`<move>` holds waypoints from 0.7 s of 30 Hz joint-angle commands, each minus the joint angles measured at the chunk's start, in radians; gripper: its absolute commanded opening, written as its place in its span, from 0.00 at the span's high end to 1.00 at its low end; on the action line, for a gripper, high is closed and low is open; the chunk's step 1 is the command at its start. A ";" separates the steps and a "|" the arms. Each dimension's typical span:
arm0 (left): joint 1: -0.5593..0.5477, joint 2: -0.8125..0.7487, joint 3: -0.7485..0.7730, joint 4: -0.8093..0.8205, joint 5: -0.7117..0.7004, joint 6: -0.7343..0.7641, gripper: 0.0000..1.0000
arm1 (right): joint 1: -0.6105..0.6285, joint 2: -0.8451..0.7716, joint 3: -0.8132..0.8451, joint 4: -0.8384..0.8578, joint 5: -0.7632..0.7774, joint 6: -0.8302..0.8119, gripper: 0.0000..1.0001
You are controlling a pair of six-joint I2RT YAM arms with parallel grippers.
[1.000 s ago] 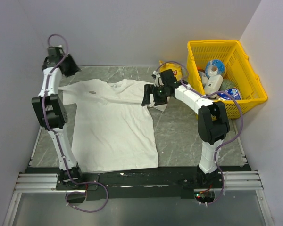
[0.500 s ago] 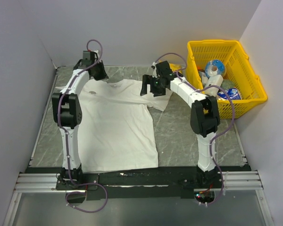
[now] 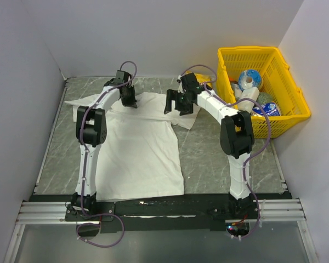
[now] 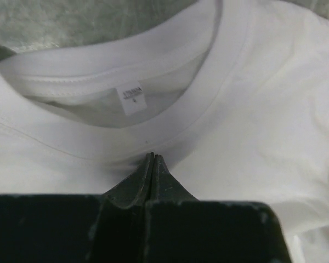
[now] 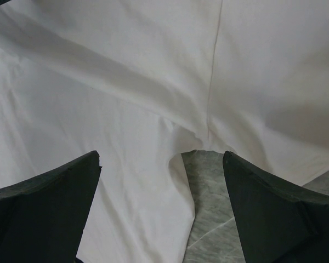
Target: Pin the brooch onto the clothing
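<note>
I will smooth the white T-shirt just inside its side edge (image 3: 169, 155) with my right gripper closed, sliding down toward the hem from below the sleeve nearest the yellow basket.
The white T-shirt (image 3: 137, 148) lies flat on the grey marbled table, neck toward the back wall. My left gripper (image 3: 130, 102) is over the neck. In the left wrist view the left gripper (image 4: 152, 157) is shut, its tips at the front edge of the collar (image 4: 208, 93), below the size label (image 4: 131, 99). Nothing shows between the jaws. My right gripper (image 3: 177, 107) is open and empty over the shirt's right sleeve. In the right wrist view the right gripper (image 5: 160, 159) hangs above the armpit seam of the T-shirt (image 5: 98, 82). The brooch does not show in any view.
A yellow basket (image 3: 296, 104) with several packages stands at the back right, close to the right arm. A bit of a yellow bag (image 3: 206, 79) shows behind the right arm. Bare table (image 3: 219, 148) lies right of the shirt. Walls close in on three sides.
My left arm has swung right from the back left corner to the shirt's collar. My right gripper moved a little toward the back wall over the sleeve, then held still.
</note>
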 commanded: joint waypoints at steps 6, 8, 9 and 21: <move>-0.010 0.177 0.232 -0.125 -0.137 -0.006 0.99 | -0.061 -0.038 0.012 -0.024 -0.011 -0.003 0.00; -0.013 0.197 0.249 -0.112 -0.149 -0.018 0.99 | -0.076 -0.049 0.006 -0.020 -0.024 -0.001 0.00; -0.012 0.202 0.252 -0.106 -0.149 -0.024 0.99 | -0.085 -0.058 0.003 -0.018 -0.027 0.000 0.00; -0.019 0.254 0.388 0.047 -0.158 -0.188 0.99 | -0.107 -0.063 0.026 -0.030 -0.046 -0.014 0.00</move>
